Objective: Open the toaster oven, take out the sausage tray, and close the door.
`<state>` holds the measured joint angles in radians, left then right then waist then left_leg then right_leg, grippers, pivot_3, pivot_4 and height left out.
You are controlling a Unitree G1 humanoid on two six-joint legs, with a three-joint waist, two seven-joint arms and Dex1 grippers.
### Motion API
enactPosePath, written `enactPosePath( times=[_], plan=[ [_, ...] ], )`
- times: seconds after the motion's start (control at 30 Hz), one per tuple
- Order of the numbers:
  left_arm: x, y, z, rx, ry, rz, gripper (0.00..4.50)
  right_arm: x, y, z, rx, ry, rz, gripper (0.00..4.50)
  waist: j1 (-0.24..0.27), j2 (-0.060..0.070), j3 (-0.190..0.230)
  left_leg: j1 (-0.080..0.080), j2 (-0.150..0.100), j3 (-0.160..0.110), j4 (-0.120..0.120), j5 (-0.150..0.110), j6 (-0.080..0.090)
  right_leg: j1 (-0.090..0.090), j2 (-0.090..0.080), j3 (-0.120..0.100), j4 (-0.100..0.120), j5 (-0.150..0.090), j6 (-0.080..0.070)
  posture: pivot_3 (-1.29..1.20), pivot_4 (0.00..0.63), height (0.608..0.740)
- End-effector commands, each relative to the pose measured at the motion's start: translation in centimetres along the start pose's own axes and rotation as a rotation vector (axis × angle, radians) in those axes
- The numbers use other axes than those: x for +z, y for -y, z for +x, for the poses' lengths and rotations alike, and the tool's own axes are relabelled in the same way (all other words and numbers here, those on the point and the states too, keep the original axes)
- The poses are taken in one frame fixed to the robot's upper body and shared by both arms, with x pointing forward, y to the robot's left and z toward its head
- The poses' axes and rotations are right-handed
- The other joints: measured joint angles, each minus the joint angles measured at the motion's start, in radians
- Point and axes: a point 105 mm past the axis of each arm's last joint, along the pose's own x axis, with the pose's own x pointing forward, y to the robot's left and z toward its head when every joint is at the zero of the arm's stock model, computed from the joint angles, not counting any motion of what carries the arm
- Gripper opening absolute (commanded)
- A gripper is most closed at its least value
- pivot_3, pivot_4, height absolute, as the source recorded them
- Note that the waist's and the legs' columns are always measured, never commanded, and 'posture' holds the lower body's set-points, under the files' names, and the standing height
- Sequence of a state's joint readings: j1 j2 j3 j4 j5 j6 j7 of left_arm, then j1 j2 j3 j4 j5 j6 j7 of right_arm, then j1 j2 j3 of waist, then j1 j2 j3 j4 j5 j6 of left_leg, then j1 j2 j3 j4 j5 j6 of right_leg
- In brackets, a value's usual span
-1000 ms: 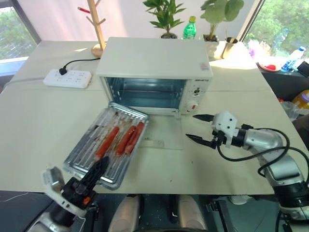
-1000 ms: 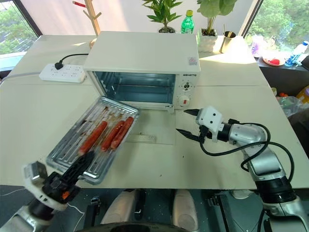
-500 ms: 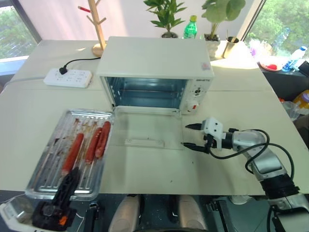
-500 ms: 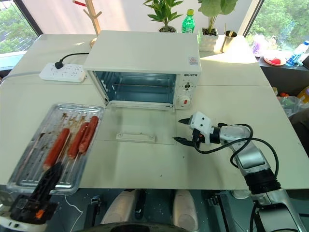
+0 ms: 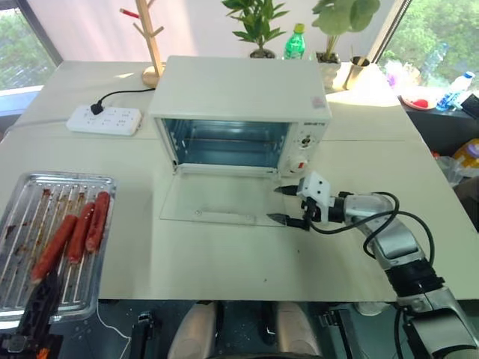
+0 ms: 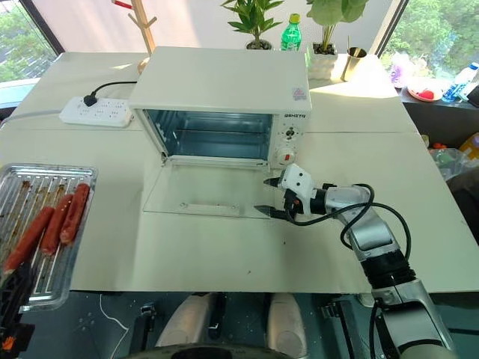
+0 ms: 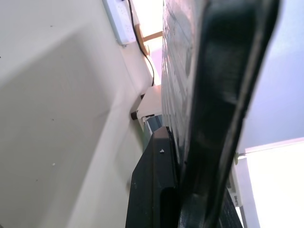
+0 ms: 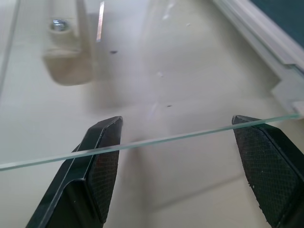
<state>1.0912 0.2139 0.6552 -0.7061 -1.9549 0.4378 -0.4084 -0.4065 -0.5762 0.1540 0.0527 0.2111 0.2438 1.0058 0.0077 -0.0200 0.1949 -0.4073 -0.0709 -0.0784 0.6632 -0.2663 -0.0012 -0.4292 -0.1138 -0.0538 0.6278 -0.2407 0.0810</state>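
Observation:
Next, I open my left gripper to let go of the sausage tray on the table before the toaster oven (image 5: pixel 236 226), where the bar handle lies.
The white toaster oven (image 5: pixel 239 90) stands mid-table, its cavity showing. Its glass door (image 5: pixel 217 198) lies flat on the table with the white bar handle (image 5: pixel 224 218) at its near edge. The sausage tray (image 5: pixel 67 178), shiny metal with three red sausages (image 5: pixel 75 232), is at the table's far left, overhanging the front edge. My left gripper (image 5: pixel 46 293) is shut on the tray's near rim. My right gripper (image 5: pixel 273 203) is open at the door's right side; in the right wrist view the glass edge (image 8: pixel 142 142) runs across between its fingertips (image 8: pixel 102 161).
A white power strip (image 5: pixel 105 120) with a black cord lies at the back left. Behind the oven stand a wooden rack (image 5: pixel 150 37), potted plants (image 5: pixel 258 22), a green bottle (image 5: pixel 294 43) and a metal cup (image 5: pixel 355 72). The table's front edge is close below the door.
My left gripper has carried the tray leftward, off the open door to the table's far left. My right gripper has moved left, up to the door's right edge.

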Motion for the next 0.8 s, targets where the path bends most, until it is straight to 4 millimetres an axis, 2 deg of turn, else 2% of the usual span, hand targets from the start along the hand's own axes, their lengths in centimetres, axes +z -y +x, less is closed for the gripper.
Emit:
enactPosePath(
  times=[0.03, 0.13, 0.43, 0.63, 0.8],
  plan=[
    [0.2, 0.4, 0.3, -0.021, -0.015, 0.007, 0.0, 4.8, 2.1, -0.4, -0.08, 0.147, -0.046, 3.72, -0.006, 0.0, 0.0, 0.0, 0.0, 0.0, 0.0, 0.0, 0.0, 0.0, 0.0, 0.0, 0.0, 0.0, 0.0, 0.0, 0.15, 0.717],
    [-0.1, 0.3, 0.5, -0.023, -0.036, -0.006, 0.0, 5.3, 2.3, -0.5, -0.089, 0.158, -0.038, 3.72, -0.011, 0.0, 0.0, 0.0, 0.001, 0.0, 0.0, 0.0, 0.0, -0.001, 0.001, 0.0, 0.001, 0.0, 0.0, 0.0, 0.15, 0.717],
    [-1.0, -0.4, 1.3, -0.029, -0.106, -0.045, 0.0, 3.7, 0.5, -1.6, -0.045, 0.096, -0.097, 3.72, 0.002, 0.0, 0.0, 0.0, 0.0, 0.0, 0.0, 0.0, 0.0, 0.0, 0.0, 0.0, 0.001, 0.0, 0.0, 0.0, 0.15, 0.717],
    [-2.8, -1.1, 2.2, -0.032, -0.253, -0.095, 0.0, 3.4, -0.4, -3.4, 0.01, 0.062, -0.151, 3.72, 0.005, 0.001, 0.0, 0.001, 0.0, 0.0, 0.001, 0.0, 0.0, 0.0, 0.0, -0.001, 0.001, 0.0, 0.0, 0.0, 0.15, 0.717],
    [-4.5, -1.7, 3.9, -0.049, -0.415, -0.123, 0.0, 3.6, -1.4, -5.2, 0.05, 0.041, -0.135, 3.72, 0.005, 0.001, -0.001, 0.001, 0.0, -0.001, 0.001, 0.0, 0.0, 0.0, 0.001, -0.001, 0.002, 0.0, 0.0, 0.0, 0.15, 0.717]
  ],
)
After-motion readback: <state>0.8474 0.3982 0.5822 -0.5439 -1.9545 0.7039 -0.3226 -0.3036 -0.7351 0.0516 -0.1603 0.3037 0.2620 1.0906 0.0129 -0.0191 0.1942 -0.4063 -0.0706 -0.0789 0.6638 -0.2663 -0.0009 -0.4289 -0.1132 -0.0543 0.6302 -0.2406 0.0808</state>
